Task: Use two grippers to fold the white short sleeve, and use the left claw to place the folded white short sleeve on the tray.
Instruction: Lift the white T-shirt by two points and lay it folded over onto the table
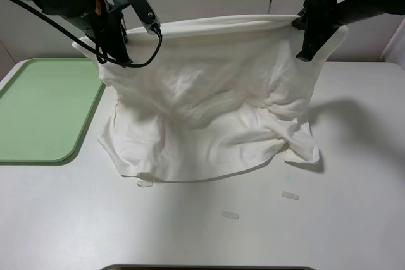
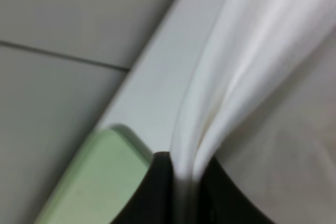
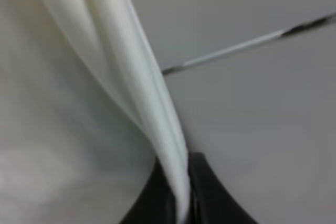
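Observation:
My left gripper has the white short sleeve's corner. It will let go of that corner on its bunched lower part [image 1: 123, 129], next to the green tray.
The white short sleeve [image 1: 209, 105] hangs stretched between my two grippers, its lower part bunched and resting on the table. My left gripper [image 1: 117, 55] is shut on the shirt's upper left corner, above the tray's far right corner. My right gripper [image 1: 308, 52] is shut on the upper right corner. In the left wrist view the black fingers [image 2: 157, 192] pinch a fold of the white short sleeve [image 2: 247, 66], with the tray [image 2: 94, 182] beside them. The right wrist view shows its fingers [image 3: 157, 198] clamped on the white short sleeve [image 3: 121, 61]. The pale green tray [image 1: 38, 112] lies bare at the table's left.
Three small pale tape strips [image 1: 230, 215] lie on the white table [image 1: 209, 232] in front of the shirt. A dark edge [image 1: 209, 268] shows at the table's near side. Grey wall panels stand behind the arms.

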Robot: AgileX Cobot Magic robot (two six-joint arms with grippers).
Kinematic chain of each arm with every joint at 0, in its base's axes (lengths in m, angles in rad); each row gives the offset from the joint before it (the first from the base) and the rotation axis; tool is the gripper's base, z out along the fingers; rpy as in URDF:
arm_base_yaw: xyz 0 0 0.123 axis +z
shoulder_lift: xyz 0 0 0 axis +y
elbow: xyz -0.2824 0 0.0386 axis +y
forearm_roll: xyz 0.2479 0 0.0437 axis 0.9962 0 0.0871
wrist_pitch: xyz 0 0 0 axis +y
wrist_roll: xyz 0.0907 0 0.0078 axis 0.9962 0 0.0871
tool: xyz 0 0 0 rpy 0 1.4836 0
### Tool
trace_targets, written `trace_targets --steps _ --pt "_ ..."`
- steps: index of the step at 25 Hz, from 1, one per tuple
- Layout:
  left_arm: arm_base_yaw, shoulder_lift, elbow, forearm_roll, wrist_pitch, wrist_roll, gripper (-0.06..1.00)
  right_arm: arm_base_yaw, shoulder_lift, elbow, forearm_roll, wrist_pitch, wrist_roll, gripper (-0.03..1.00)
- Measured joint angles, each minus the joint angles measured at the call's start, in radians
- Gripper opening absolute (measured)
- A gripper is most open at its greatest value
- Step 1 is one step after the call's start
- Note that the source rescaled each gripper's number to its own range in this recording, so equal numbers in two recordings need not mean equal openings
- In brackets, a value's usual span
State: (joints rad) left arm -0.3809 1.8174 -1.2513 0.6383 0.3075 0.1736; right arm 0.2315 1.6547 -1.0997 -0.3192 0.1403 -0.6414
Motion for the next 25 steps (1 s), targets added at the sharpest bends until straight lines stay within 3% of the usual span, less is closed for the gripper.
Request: trace_targets --steps 5,6,13,19,25 --pt "-0.048 -0.002 -0.003 -0.153 0.166 0.117 0.01 0.006 -0.021 -0.002 0.075 0.193 0.000 0.00" --pt "-0.051 -0.002 -0.003 -0.197 0.195 0.147 0.01 0.006 -0.021 -0.002 0.075 0.193 0.000 0.00" --pt "-0.051 -0.002 -0.009 -0.447 0.367 0.323 0.01 0.008 -0.032 -0.004 0.206 0.508 0.000 0.00" --pt "-0.050 -0.002 -0.009 -0.519 0.507 0.349 0.01 0.008 -0.032 -0.005 0.284 0.639 0.000 0.00" --pt "-0.050 -0.002 -0.009 -0.536 0.558 0.349 0.01 0.008 -0.032 -0.005 0.357 0.770 0.000 0.00"
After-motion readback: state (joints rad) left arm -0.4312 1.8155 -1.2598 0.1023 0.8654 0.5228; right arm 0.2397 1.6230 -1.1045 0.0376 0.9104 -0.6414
